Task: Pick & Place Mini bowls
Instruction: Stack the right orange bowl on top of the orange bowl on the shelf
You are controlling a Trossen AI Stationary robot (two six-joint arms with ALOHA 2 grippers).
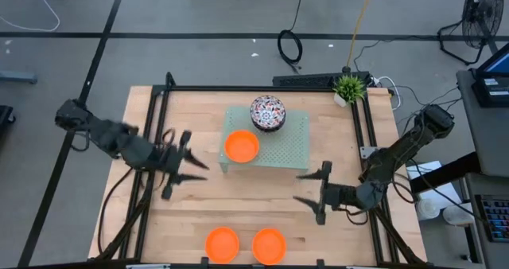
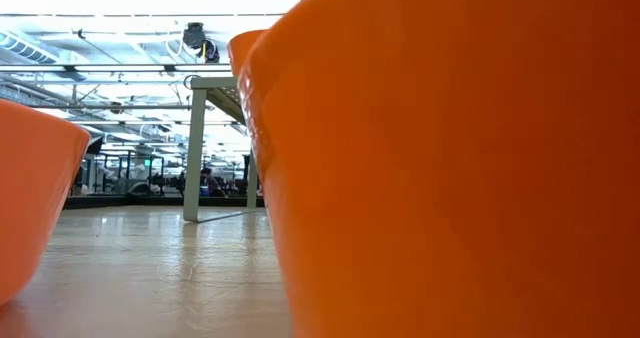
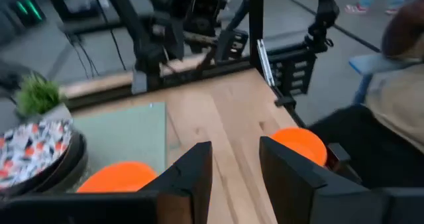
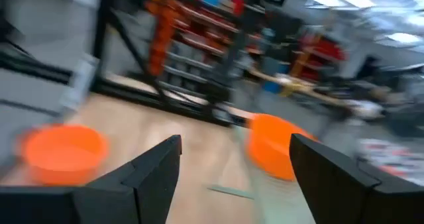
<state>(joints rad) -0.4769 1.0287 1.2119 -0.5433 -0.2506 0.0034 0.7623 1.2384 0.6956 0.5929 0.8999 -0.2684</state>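
Note:
The robot's right gripper needs to take the closest orange bowl at the table's near edge by the bowl's rim (image 1: 284,239), on the side that faces this gripper.
A floral-patterned bowl (image 1: 267,112) stands on the far part of the pale green rack (image 1: 282,146); whether others are stacked under it I cannot tell. One orange bowl (image 1: 241,146) sits on the rack's near-left corner. Two more orange bowls (image 1: 222,243) (image 1: 269,246) rest on the table at its near edge and fill the low view (image 2: 450,158) (image 2: 30,198). My left gripper (image 1: 193,153) hovers open just left of the rack. My right gripper (image 1: 299,186) is open over bare table, near and right of the rack. The left wrist view shows the floral bowl (image 3: 33,151) and the orange bowl (image 3: 119,177) on the rack.
A small potted plant (image 1: 348,87) stands at the table's far right corner. A black frame (image 1: 159,110) runs along the table's edges. Bare wood lies between the rack and the near bowls. A person's clothing (image 3: 397,111) shows beyond the table in the left wrist view.

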